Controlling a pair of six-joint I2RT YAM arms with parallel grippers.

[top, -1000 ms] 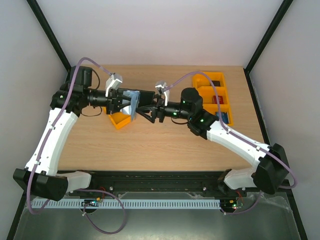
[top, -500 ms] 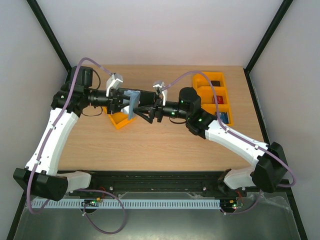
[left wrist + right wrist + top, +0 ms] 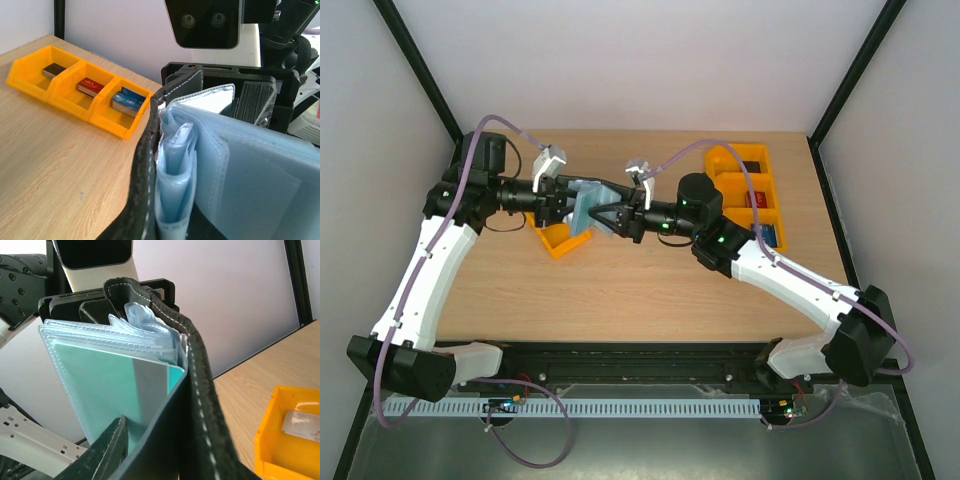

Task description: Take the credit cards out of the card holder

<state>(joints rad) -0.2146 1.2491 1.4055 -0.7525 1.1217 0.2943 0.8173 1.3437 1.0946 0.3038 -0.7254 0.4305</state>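
My left gripper is pinching crumpled sleeves while the sleeve stack hangs outside its fingers, so it should open and grab the whole stack (image 3: 260, 170) along with the cover.
The card holder (image 3: 584, 204), a black wallet with clear blue-grey sleeves, hangs open in the air above the table's back middle. My left gripper (image 3: 566, 204) is shut on its left end; in the left wrist view the black cover (image 3: 145, 165) and the sleeves hide that gripper's fingers. A teal credit card (image 3: 100, 380) with a grey stripe sits in the outermost sleeve, beside the stitched cover (image 3: 200, 390). From the right, my right gripper (image 3: 606, 215) reaches into the wallet. Its fingers (image 3: 107, 445) are closing on the wallet's black cover flap.
A small orange bin (image 3: 558, 241) lies on the table right under the wallet. A long orange tray (image 3: 745, 188) at the back right has three compartments holding a black block (image 3: 53, 69), a red block (image 3: 90, 86) and a blue stack (image 3: 128, 100).
My right gripper has moved left into the open wallet and its fingers have gone from wide apart to partly closed, and are still closing. The left arm has stayed still.
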